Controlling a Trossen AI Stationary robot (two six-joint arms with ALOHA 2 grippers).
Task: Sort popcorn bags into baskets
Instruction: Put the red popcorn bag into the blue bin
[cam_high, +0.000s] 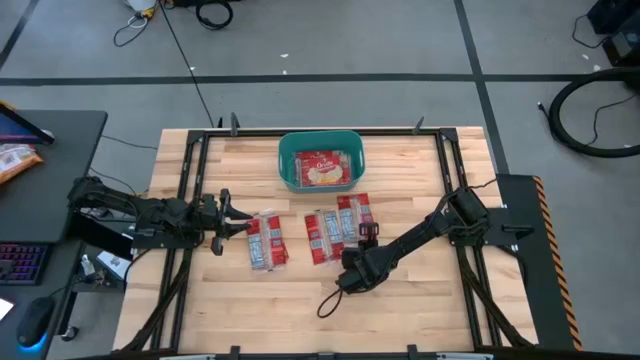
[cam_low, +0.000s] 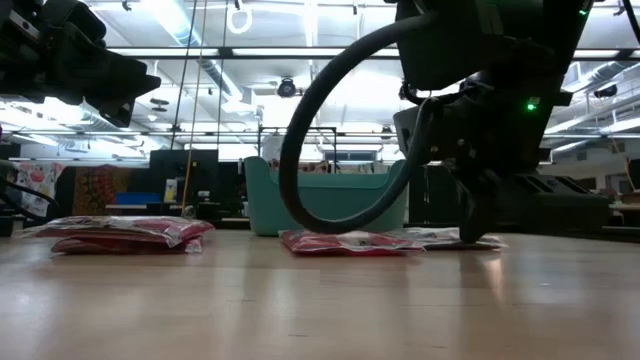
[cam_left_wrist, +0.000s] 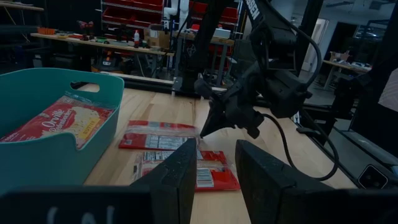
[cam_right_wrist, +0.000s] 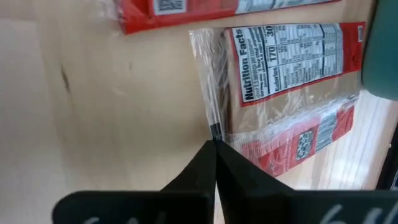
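Observation:
I can see my right gripper's fingers at the very edge of the bag's clear wrapper, so I should open them and pinch farther in before I lift (cam_right_wrist: 234, 135) the bag.
The teal tub (cam_high: 289, 150) stands at the table's far middle with one red popcorn bag (cam_high: 322, 168) lying flat inside. More red bags lie flat on the wood: a pile (cam_high: 265, 240) at left and two groups (cam_high: 322, 237) (cam_high: 352, 213) at centre. My left gripper (cam_high: 235, 225) hovers open just left of the left pile, raised above the table in the low view (cam_low: 90, 70). My right gripper (cam_high: 347, 263) is down at the near end of the centre bags, shut on one bag (cam_right_wrist: 292, 68). My right gripper pinches the clear wrapper edge (cam_right_wrist: 211, 118) of a popcorn bag between its two shut fingertips (cam_right_wrist: 202, 162), coming from above and pointing down. The bag lies flat on the table, label side up. In the low view the fingers (cam_low: 478, 225) reach down to the tabletop.
A looping black cable (cam_low: 300, 150) hangs from the right arm near the table's front. Black frame rails (cam_high: 190, 180) run along both table sides. Bare wood lies along the near edge (cam_high: 300, 320). A desk with a keyboard (cam_high: 20, 265) stands off the table's left.

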